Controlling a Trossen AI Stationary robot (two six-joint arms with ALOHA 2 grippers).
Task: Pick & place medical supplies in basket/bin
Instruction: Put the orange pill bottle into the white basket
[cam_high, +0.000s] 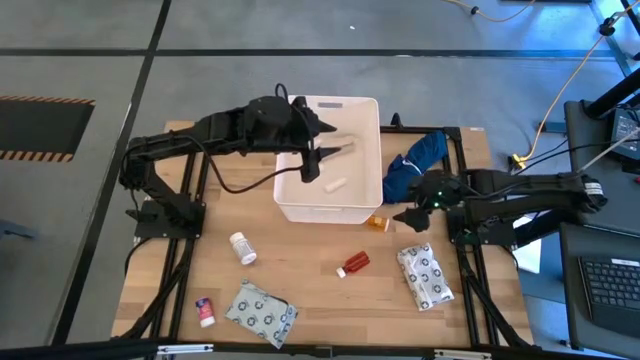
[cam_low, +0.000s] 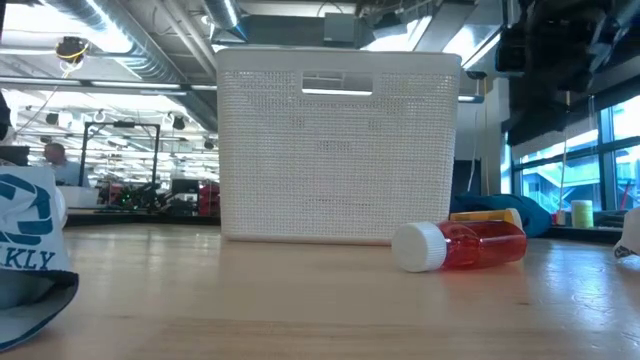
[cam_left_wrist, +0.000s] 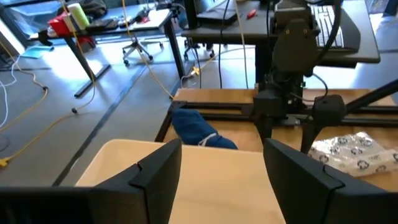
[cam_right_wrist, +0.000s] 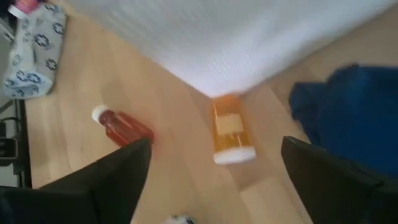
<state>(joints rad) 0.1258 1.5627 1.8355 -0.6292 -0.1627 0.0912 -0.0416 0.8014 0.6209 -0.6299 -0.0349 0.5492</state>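
Observation:
Next, my right gripper should go to the orange vial's white cap (cam_high: 387, 225) (cam_right_wrist: 234, 155), at the end away from the white tub, and close there.
The white tub (cam_high: 330, 205) stands at the table's middle far side, with a pale roll (cam_high: 333, 184) lying on its floor. My left gripper (cam_high: 322, 160) hovers open and empty over the tub's inside (cam_left_wrist: 217, 180). My right gripper (cam_high: 408, 216) is open, well above the table near the tub's right near corner. Its fingers stand wide, apart from the orange vial (cam_right_wrist: 230, 130). That vial lies on its side against the tub's corner (cam_high: 377, 222). A red vial (cam_high: 354, 264), a white pill bottle (cam_high: 242, 247), a small tube (cam_high: 204, 311) and two dotted packets (cam_high: 262, 312) (cam_high: 425, 275) lie on the table.
A dark blue cloth bundle (cam_high: 415, 160) lies right of the tub, just beyond my right gripper. In the low view the red vial (cam_low: 465, 245) lies before the tub's near wall (cam_low: 338, 145). Black frame rails run along the table's left and right sides.

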